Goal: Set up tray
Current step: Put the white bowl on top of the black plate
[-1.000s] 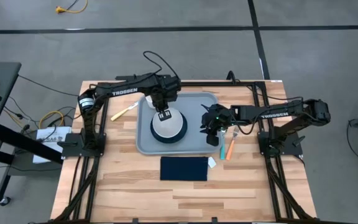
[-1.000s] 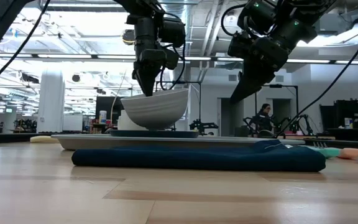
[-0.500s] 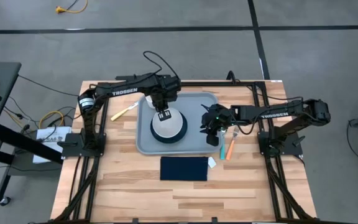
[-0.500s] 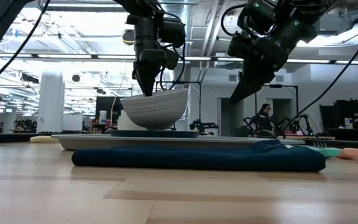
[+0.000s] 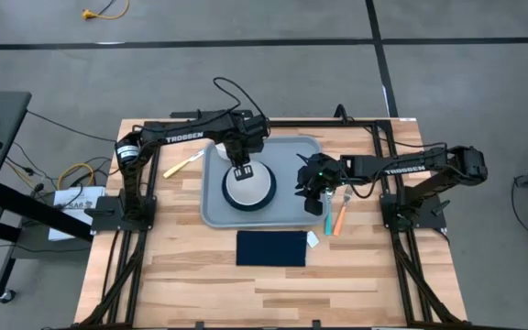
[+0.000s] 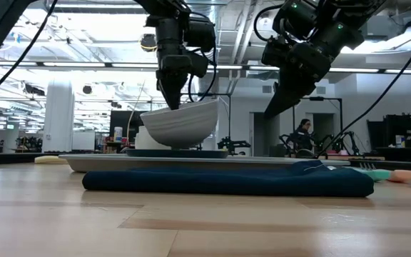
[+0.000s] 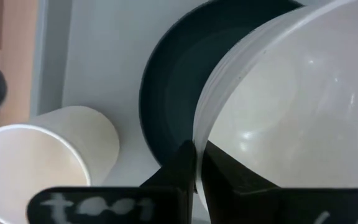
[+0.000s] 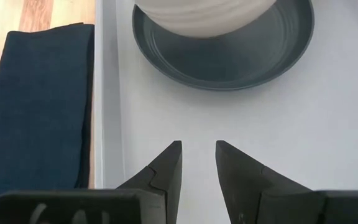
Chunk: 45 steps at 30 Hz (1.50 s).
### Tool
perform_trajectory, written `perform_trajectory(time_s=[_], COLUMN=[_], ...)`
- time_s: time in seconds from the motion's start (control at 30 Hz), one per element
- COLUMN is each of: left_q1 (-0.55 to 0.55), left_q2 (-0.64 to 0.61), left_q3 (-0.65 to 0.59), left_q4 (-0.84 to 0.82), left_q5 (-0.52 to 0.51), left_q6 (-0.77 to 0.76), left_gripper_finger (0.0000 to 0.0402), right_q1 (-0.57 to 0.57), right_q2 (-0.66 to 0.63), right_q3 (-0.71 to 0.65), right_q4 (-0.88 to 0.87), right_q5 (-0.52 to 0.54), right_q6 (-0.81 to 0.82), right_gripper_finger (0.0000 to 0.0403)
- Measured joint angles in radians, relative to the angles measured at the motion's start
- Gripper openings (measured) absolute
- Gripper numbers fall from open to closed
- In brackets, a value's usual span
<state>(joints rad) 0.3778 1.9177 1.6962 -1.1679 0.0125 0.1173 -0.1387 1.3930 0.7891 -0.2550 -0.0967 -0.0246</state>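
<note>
The white bowl, now tilted over the plate, will be let go by my left gripper on the middle of the dark plate (image 5: 250,182) (image 7: 281,99).
The light grey-blue tray (image 5: 293,156) lies in the middle of the table. On it are a dark plate (image 8: 229,59) and a cream cup (image 7: 48,155), which stands at the tray's far left. My left gripper (image 5: 240,169) is shut on a white bowl (image 6: 180,125), tilted over the plate. My right gripper (image 8: 197,155) hangs open and empty over the tray's right part (image 5: 312,194). It also shows in the low view (image 6: 277,107). My left gripper holds the bowl's rim (image 7: 199,134) on the bowl's far side, one finger inside the bowl and one outside. The fingers come from above, pointing down. The bowl hangs tilted, its held side lower, just over the dark plate; whether its base touches the plate I cannot tell.
A folded navy cloth (image 5: 272,248) lies in front of the tray, with a small white piece (image 5: 313,239) by its right end. Orange-handled and teal utensils (image 5: 339,220) lie right of the tray. A yellow-handled utensil (image 5: 180,166) lies left of it.
My left gripper has moved a little toward the table's right with the bowl, which stays tilted over the plate. My right gripper has kept still.
</note>
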Motion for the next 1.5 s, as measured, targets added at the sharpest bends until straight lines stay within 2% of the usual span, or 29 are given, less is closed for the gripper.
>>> perform_trajectory(time_s=[0.53,0.83,1.5], left_q1=[0.01,0.01,0.011], left_q2=[0.0,-0.003,-0.002], left_q3=[-0.002,-0.116,-0.12], left_q4=[0.001,0.029,0.069], left_q5=[-0.004,-0.009,-0.037], left_q6=[-0.015,-0.023,-0.029], left_gripper_finger=[0.0009,0.0009,0.0009], right_q1=[0.0,0.0,0.0], right_q2=[0.001,0.001,0.001], right_q3=[-0.04,-0.04,-0.04], right_q4=[0.009,0.009,0.032], right_q5=[-0.002,-0.002,-0.003], right_q6=[0.01,0.009,0.01], right_gripper_finger=[0.0091,0.0091,0.0091])
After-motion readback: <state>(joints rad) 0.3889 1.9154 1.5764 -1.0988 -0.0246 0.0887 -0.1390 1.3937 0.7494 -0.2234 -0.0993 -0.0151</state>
